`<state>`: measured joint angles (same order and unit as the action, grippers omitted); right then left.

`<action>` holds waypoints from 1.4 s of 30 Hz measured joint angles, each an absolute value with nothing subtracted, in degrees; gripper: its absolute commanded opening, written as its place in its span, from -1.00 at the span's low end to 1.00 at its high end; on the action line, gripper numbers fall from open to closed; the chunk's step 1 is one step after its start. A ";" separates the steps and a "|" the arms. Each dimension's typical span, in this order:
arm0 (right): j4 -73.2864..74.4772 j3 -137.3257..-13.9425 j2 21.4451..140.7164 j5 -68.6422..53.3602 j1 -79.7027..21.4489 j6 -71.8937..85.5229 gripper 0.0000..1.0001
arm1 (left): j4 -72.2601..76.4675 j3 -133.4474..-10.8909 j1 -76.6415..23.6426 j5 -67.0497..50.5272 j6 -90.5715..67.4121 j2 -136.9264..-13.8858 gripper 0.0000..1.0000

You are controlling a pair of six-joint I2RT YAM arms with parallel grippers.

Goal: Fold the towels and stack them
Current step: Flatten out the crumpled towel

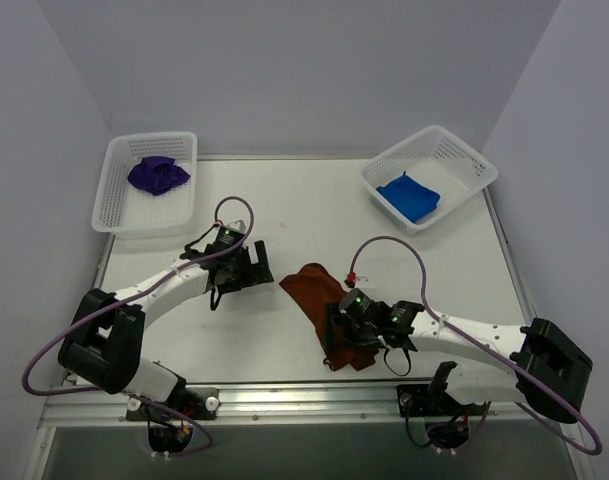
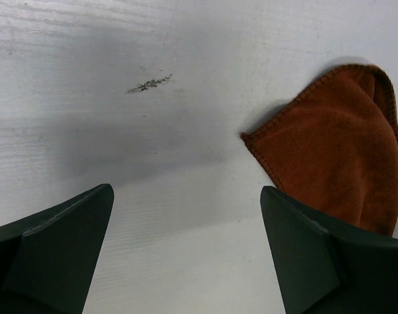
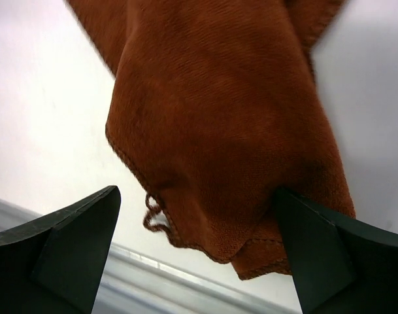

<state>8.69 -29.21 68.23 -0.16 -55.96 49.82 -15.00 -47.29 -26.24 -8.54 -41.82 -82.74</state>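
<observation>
Next, I should move the near end (image 3: 167,222) of the rust-brown towel outward with my right gripper before spreading the towel, as that end bunches under my right gripper.
A rust-brown towel (image 1: 317,296) lies crumpled on the white table near the front middle. My right gripper (image 1: 344,343) is over its near end, open; in the right wrist view the towel (image 3: 218,111) bunches between the wide-apart fingers (image 3: 74,242), its hem and a loose thread just above the gripper's (image 3: 197,196) gap. My left gripper (image 1: 258,264) is open and empty just left of the towel; in the left wrist view its gripper (image 2: 187,196) is over bare table with the towel's corner (image 2: 329,150) at the right. A purple towel (image 1: 158,175) and a blue towel (image 1: 409,196) lie in baskets.
A white basket (image 1: 119,212) at the back left holds the purple towel. A white basket (image 1: 466,160) at the back right holds the blue towel. The table's metal front rail (image 3: 185,281) runs just beyond the right gripper. White walls enclose the table.
</observation>
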 measured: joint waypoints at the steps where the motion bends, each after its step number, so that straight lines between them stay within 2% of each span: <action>1: 7.35 -29.19 68.51 -0.51 -54.24 49.21 1.00 | -15.35 -47.29 -26.24 -8.21 -41.74 -82.41 0.88; 5: 0.62 -29.93 72.03 -2.31 -44.36 41.39 1.00 | -16.62 -47.29 -26.22 -6.63 -41.43 -80.68 0.88; 9: -4.91 -35.22 80.51 -4.29 -37.93 29.30 1.00 | -17.80 -47.24 -25.98 -5.56 -41.15 -79.55 0.88; 15: -6.63 -53.47 97.41 -6.70 -34.83 12.12 1.00 | -18.98 -46.72 -24.80 -4.91 -41.12 -77.87 0.88; 18: -5.56 -61.71 101.97 -5.56 -34.52 7.38 1.00 | -19.46 -46.28 -23.59 -4.40 -40.82 -76.40 0.88; 21: -5.23 -63.86 100.68 -3.18 -34.48 6.13 1.00 | -19.27 -46.28 -20.97 -4.58 -40.36 -76.42 0.88; 26: -3.31 -61.10 91.79 4.36 -34.96 9.67 1.00 | -16.05 -46.63 -15.88 -7.73 -37.95 -81.43 0.88; 35: 0.45 -48.99 78.26 14.17 -41.36 22.74 1.00 | -10.98 -55.61 -18.02 -14.15 -35.40 -95.66 0.91; 38: 2.28 -45.32 76.44 15.64 -43.53 27.35 1.00 | -9.65 -57.84 -19.03 -14.24 -35.00 -98.13 0.48; 39: 2.85 -44.23 75.96 16.23 -43.90 28.86 1.00 | -9.04 -58.22 -19.25 -14.22 -34.87 -98.78 0.23; 41: 4.67 -42.52 75.09 17.45 -44.45 31.70 1.00 | -8.19 -58.59 -19.73 -14.15 -34.70 -99.81 -0.05; 42: 5.30 -42.00 74.67 17.93 -44.69 32.86 1.00 | -7.60 -58.65 -19.94 -14.20 -34.81 -100.22 -0.28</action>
